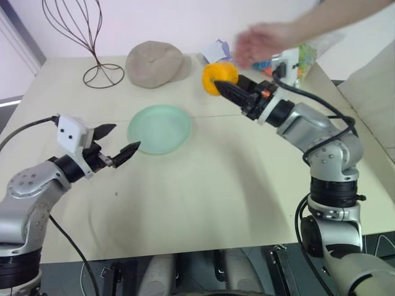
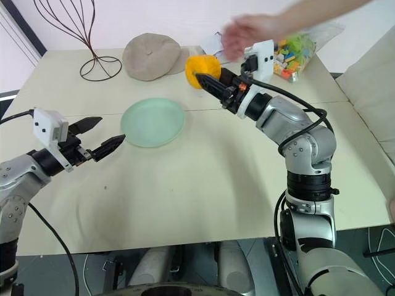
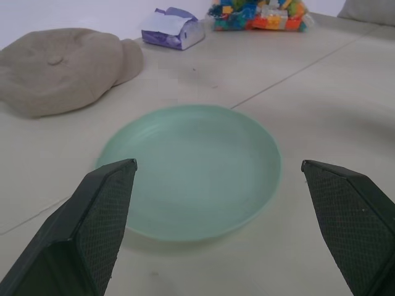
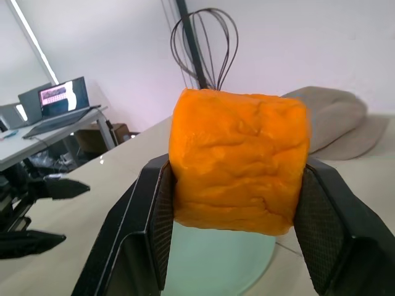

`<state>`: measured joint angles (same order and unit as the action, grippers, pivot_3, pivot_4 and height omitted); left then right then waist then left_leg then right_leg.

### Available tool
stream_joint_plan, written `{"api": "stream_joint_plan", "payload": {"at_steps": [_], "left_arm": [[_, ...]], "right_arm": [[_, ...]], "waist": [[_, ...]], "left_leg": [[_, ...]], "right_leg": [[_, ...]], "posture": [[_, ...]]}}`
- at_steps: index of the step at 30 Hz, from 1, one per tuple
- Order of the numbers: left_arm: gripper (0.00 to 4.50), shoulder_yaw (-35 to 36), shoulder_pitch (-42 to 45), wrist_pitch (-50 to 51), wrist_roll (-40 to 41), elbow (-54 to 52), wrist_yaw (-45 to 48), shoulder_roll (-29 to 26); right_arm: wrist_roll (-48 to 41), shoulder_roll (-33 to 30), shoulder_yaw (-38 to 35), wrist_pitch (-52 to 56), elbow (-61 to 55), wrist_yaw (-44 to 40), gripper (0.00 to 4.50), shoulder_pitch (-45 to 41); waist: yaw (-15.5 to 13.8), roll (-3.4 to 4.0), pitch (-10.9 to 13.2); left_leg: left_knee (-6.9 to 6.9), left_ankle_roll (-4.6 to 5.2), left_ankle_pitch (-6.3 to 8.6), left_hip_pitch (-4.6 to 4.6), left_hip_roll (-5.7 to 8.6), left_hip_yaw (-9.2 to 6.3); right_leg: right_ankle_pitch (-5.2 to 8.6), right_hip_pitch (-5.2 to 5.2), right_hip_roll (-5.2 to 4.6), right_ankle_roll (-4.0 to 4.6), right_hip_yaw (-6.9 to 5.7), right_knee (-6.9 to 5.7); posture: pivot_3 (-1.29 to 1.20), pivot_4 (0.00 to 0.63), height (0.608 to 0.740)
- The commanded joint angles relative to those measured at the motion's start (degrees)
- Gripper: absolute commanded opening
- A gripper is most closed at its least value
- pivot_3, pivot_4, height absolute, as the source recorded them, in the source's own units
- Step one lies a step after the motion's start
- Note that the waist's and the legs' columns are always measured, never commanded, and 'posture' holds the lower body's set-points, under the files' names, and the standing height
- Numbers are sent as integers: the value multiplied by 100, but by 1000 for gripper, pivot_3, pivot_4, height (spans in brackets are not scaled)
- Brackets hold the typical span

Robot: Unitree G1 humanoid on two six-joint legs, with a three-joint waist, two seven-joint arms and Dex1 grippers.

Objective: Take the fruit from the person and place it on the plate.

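My right gripper is to put the orange-yellow fruit down on the near half of the mint-green plate [image 1: 171, 134] [image 4: 196, 271].
The orange-yellow fruit [image 1: 219, 76] hangs in the air above the table's far middle, squeezed between the black fingers of my right gripper [image 4: 237, 185], which is shut on it. The person's hand [image 1: 262, 40] hovers just behind and to the right of the fruit, blurred and apart from it. The mint-green plate [image 1: 159, 128] lies flat on the table, below and to the left of the fruit, with nothing on it. My left gripper [image 1: 125, 137] is open just left of the plate's near rim, pointing at the plate [image 3: 191, 166].
A beige cap [image 1: 154, 63] lies behind the plate, with a wire stand [image 1: 92, 37] at the far left. A bag of coloured toy bricks [image 2: 290, 52] and a purple-white packet [image 3: 173, 28] sit at the far right. Bare tabletop stretches toward the near edge.
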<state>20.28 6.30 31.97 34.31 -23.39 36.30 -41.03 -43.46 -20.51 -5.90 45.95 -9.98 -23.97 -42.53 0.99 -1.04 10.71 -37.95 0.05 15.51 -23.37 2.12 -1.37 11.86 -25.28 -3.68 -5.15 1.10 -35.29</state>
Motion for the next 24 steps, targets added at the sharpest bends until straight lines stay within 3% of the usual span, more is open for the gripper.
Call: {"api": "stream_joint_plan", "payload": {"at_steps": [1,6,14,24], "left_arm": [[4500,332,-104,-86,-13,-213,-41,-102],[4500,462,-343,-50,5,-331,-60,-124],[4500,638,-574,17,42,-575,-160,-117],[4500,714,-735,61,63,-757,-245,-134]], "right_arm": [[165,246,390,-131,-271,-66,2088,108],[885,877,1194,-690,359,-212,2088,154],[1948,1633,1761,-1932,1935,-604,2088,-132],[3185,2073,1827,-3751,4092,-647,2088,-660]], "waist": [[8,1,0],[15,1,-1],[9,1,-1],[21,2,-1]], "left_leg": [[0,0,0,0,0,0],[0,-2,-1,0,0,0],[0,-10,-5,0,5,-1],[2,-20,-10,1,4,-3]], "right_leg": [[0,0,0,0,0,-1],[-1,-4,0,1,1,-5],[-2,-4,0,2,-2,-5],[-2,-10,7,3,-7,-16]], "posture": [[0,150,740],[0,150,740],[0,150,740],[0,150,740]]}}
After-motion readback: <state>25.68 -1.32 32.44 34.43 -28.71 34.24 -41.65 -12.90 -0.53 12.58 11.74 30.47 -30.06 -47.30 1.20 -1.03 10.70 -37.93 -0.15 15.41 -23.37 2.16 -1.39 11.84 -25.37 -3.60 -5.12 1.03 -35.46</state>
